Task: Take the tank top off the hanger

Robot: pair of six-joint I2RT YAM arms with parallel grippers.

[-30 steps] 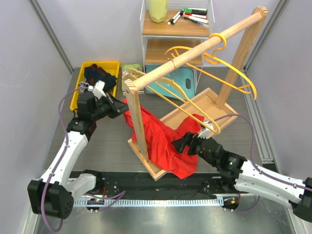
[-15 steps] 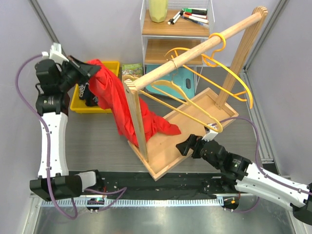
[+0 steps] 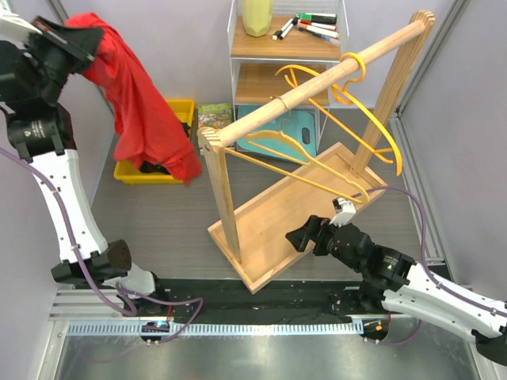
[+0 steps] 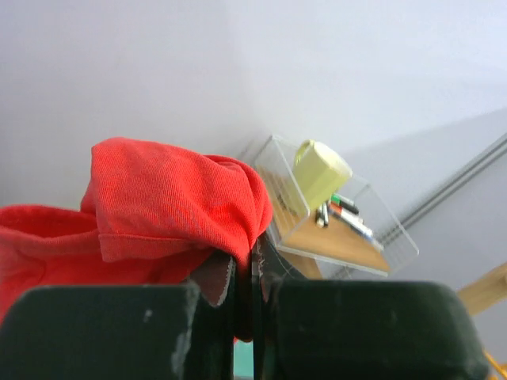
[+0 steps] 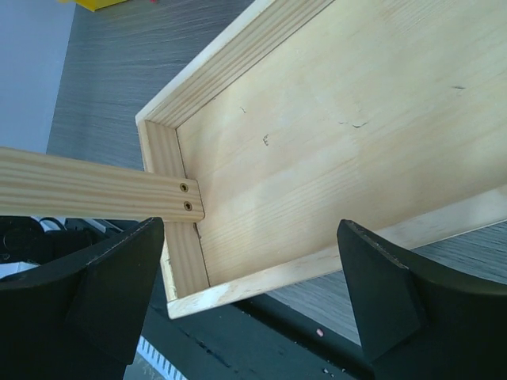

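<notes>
The robot's left gripper needs to release the red tank top on the dark clothes in the yellow bin (image 3: pixel 157 148).
The red tank top (image 3: pixel 139 103) hangs free from my left gripper (image 3: pixel 70 41), raised high at the far left, its lower end over the yellow bin (image 3: pixel 158 162). In the left wrist view the jaws are shut on a fold of the red tank top (image 4: pixel 174 206), gripper (image 4: pixel 253 273). Yellow hangers (image 3: pixel 317 162) hang bare on the wooden rail (image 3: pixel 317 83) of the rack. My right gripper (image 3: pixel 305 235) is open and empty above the near end of the rack's wooden base tray (image 5: pixel 333 142), gripper (image 5: pixel 252 293).
The yellow bin holds dark clothes (image 3: pixel 154 166). A shelf unit (image 3: pixel 277 47) at the back carries a pale green mug (image 3: pixel 257 16) and markers (image 3: pixel 317 25). A teal item (image 3: pixel 281 134) and a green book (image 3: pixel 214 115) lie behind the rack. Grey walls enclose both sides.
My left arm has lifted the tank top up and to the far left, clear off the hanger and rack. My right gripper has let go of the cloth and stayed near the tray's front.
</notes>
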